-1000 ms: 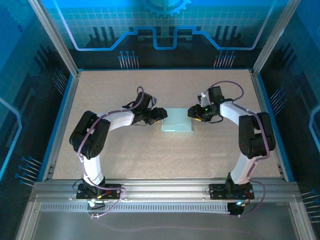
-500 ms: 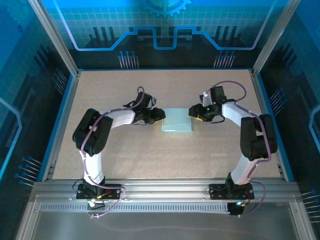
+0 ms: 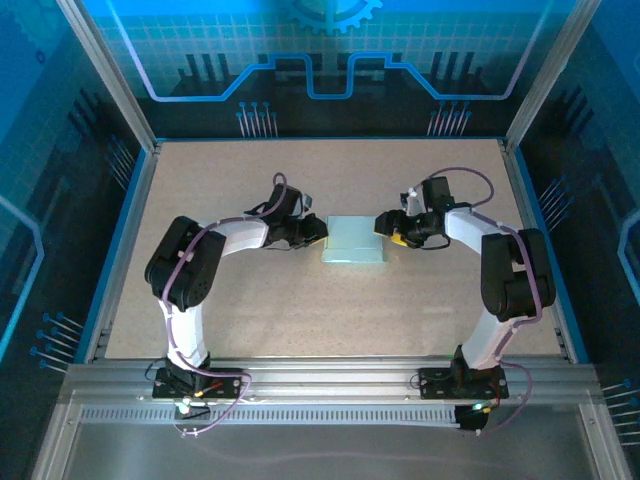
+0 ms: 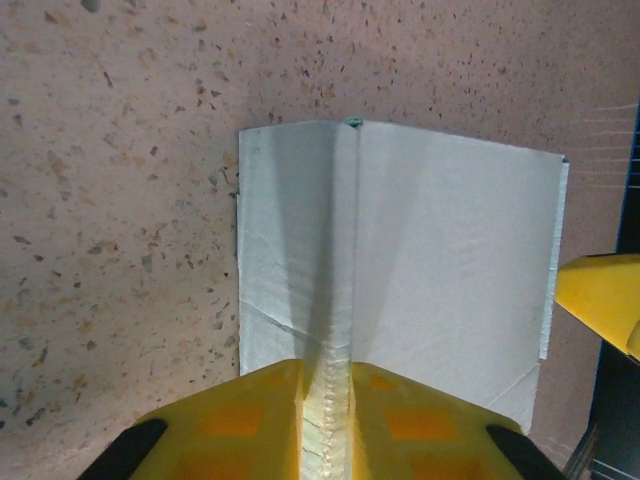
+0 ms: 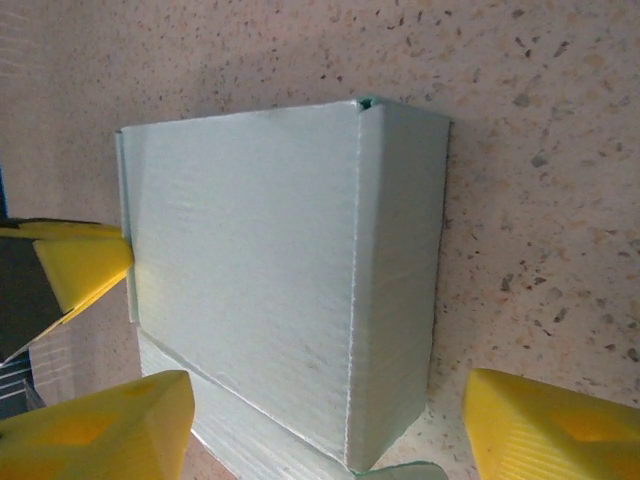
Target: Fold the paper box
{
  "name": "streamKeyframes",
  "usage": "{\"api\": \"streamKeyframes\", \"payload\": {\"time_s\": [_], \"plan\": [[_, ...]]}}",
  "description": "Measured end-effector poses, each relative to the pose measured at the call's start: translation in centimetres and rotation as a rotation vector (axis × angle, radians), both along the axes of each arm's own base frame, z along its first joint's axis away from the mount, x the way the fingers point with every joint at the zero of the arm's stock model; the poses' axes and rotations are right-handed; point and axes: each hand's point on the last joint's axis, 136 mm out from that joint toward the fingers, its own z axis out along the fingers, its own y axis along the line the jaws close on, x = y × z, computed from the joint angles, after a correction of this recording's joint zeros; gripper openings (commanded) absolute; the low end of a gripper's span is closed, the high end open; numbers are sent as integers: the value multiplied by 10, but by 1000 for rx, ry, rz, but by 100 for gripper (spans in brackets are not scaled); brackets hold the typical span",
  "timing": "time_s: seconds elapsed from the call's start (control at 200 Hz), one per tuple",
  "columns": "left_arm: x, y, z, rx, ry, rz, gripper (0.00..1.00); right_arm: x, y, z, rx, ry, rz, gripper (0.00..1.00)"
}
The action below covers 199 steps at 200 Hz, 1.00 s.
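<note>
Next, I grab the box's side (image 5: 398, 290) with my right gripper and lift it for a handover, since the paper box lies flat with its open flap along the box's near edge.
The paper box (image 3: 354, 241) is pale blue card lying flat at the middle of the table. My left gripper (image 3: 318, 230) is at its left edge. In the left wrist view its yellow fingers (image 4: 240, 420) are pressed together on a raised crease of the paper box (image 4: 450, 260). My right gripper (image 3: 385, 228) is at the box's right edge. In the right wrist view it (image 5: 325, 430) stands open, its yellow fingertips (image 5: 550, 425) wide apart on either side of a corner of the paper box (image 5: 250, 260), without touching it.
The speckled tabletop (image 3: 300, 300) is bordered by a blue rim (image 3: 120, 235) and the enclosure's metal posts. An aluminium rail (image 3: 330, 375) with both arm bases runs along the near edge.
My left gripper has shut on the box's left crease. My right gripper has opened wider at the right edge. The box has stayed in place.
</note>
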Motion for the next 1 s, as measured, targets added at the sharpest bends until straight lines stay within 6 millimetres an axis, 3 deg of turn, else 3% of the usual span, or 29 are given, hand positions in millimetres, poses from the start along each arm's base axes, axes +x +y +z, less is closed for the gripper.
{"api": "streamKeyframes", "payload": {"time_s": [0.28, 0.45, 0.6, 0.881, 0.996], "plan": [[2, 6, -1, -28, -8, 5, 12, 3, 6, 6, 47, -18, 7, 82], [3, 8, -1, -32, -8, 7, 12, 3, 11, 7, 90, -11, 18, 79], [2, 7, -2, -35, -8, 5, 12, 2, 17, 5, 132, 7, 33, 71], [2, 7, -2, -35, -9, 4, 16, 2, 26, 12, 210, 22, 46, 47], [2, 8, -2, -35, -9, 6, 20, 2, 27, 13, 220, 26, 43, 42]]}}
